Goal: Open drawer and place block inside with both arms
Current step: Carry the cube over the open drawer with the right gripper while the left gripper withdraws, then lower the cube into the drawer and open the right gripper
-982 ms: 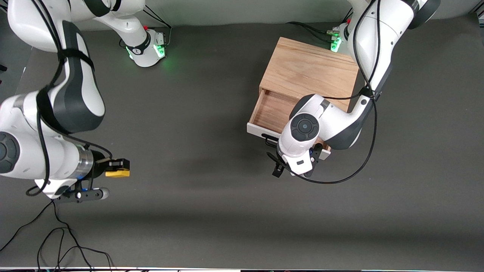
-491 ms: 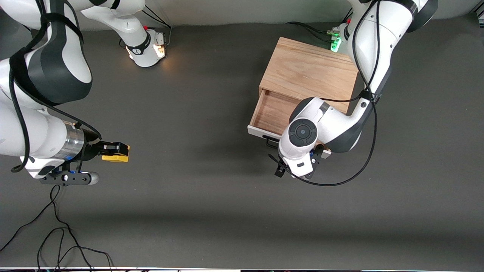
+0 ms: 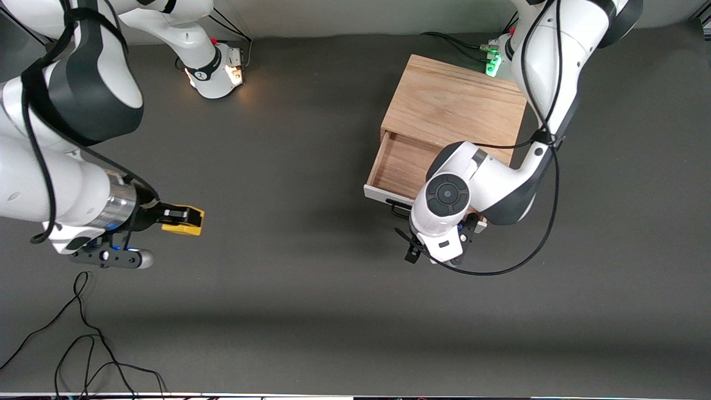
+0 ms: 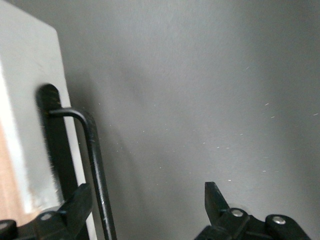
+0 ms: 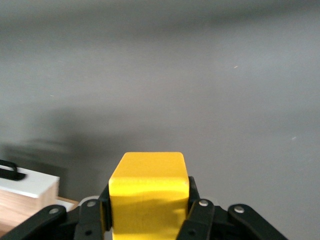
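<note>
Next, I release the yellow block with my right gripper on the bare drawer's bottom just behind the white drawer front (image 3: pixel 413 184).
The light wooden box (image 3: pixel 455 103) stands toward the left arm's end of the table. Its drawer (image 3: pixel 401 164) is pulled open and the brown inside is bare. My left gripper (image 3: pixel 434 247) hangs open in front of the white drawer front (image 4: pixel 30 100). The black wire handle (image 4: pixel 95 165) passes between its fingers, close to one finger (image 4: pixel 75 205) and apart from the other. My right gripper (image 3: pixel 180 215) is shut on the yellow block (image 3: pixel 184 222) and holds it above the table toward the right arm's end. The block shows at the bottom centre of the right wrist view (image 5: pixel 148 192).
Loose black cables (image 3: pixel 83 344) lie on the table near the front camera at the right arm's end. The arm bases (image 3: pixel 216 66) stand along the edge farthest from the front camera. The drawer front (image 5: pixel 25 187) shows small in the right wrist view.
My right gripper has risen and moved a little toward the drawer with the yellow block in it. My left gripper has barely moved at the handle.
</note>
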